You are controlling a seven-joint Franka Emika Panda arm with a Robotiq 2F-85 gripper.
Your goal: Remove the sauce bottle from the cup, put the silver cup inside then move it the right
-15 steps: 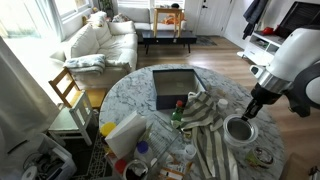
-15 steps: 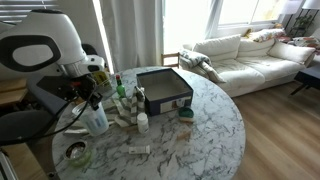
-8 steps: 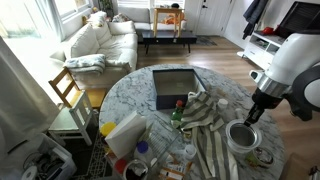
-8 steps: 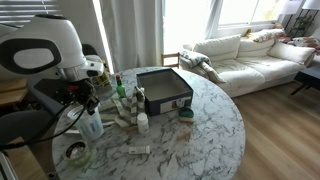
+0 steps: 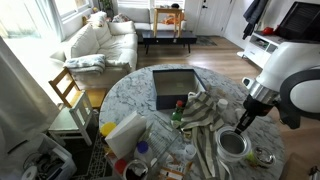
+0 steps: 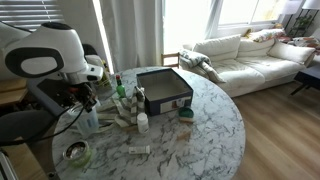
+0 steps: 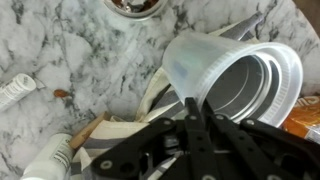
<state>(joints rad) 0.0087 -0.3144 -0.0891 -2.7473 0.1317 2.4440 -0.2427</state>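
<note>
My gripper will let go of the white cup on the striped cloth's edge (image 5: 218,144), between the sauce bottle and the shiny greenish object.
The white cup (image 5: 232,147) is held in the air above the table, near the table's edge. In the wrist view the white cup (image 7: 192,58) has the silver cup (image 7: 243,95) nested inside it. My gripper (image 5: 238,124) reaches down to the cup's rim, and in the wrist view the gripper (image 7: 190,102) is shut on that rim. The sauce bottle (image 5: 177,116), with a red cap and green body, stands on the table by the cloth, apart from the cup. In the exterior view from the other side, the cup shows below my arm.
A dark square tray (image 5: 175,88) sits mid-table and shows in both exterior views (image 6: 163,88). A striped cloth (image 5: 205,118) lies under the cup. A white-and-yellow slab (image 5: 124,134) and a blue-topped item (image 5: 142,150) lie nearby. A small shiny greenish object (image 5: 262,157) sits by the table edge.
My gripper has moved the cup across the cloth, toward the table's near edge, away from the tray. The sauce bottle has not moved.
</note>
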